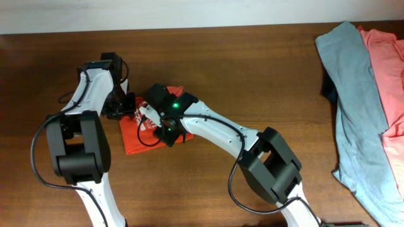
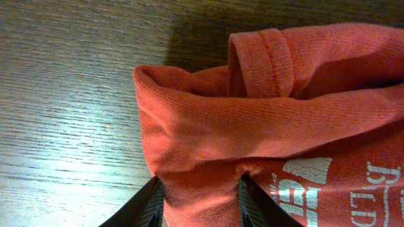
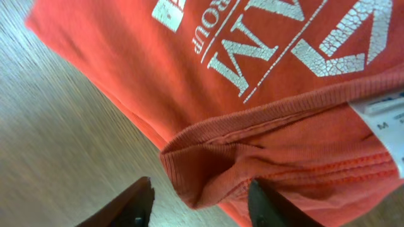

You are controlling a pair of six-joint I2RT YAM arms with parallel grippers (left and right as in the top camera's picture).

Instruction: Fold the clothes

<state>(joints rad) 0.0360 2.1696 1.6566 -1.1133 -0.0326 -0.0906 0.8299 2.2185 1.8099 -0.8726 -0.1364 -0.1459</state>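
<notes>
The ribbed collar edge bunches up at the bundle's corner, so the robot's right gripper will pinch that corner [image 3: 191,192] and pull it away from the left gripper.
The orange-red T-shirt [image 1: 140,133] lies folded into a small bundle on the wooden table [image 1: 252,63], white print facing up. My left gripper [image 1: 126,106] is at its left edge, and in the left wrist view it [image 2: 199,184] is open, with the shirt's edge between its parted fingers [image 2: 252,126]. My right gripper [image 1: 165,124] is over the bundle's right side. In the right wrist view it [image 3: 199,186] stands open, with the ribbed collar edge [image 3: 208,164] of the shirt [image 3: 158,63] hanging between the fingers, apart from the left finger [image 3: 136,203].
A grey T-shirt [image 1: 353,101] and a salmon-pink one [image 1: 388,69] lie spread at the table's right edge, with a dark item [image 1: 328,89] peeking from under the grey one. Both arms' bases stand along the front edge.
</notes>
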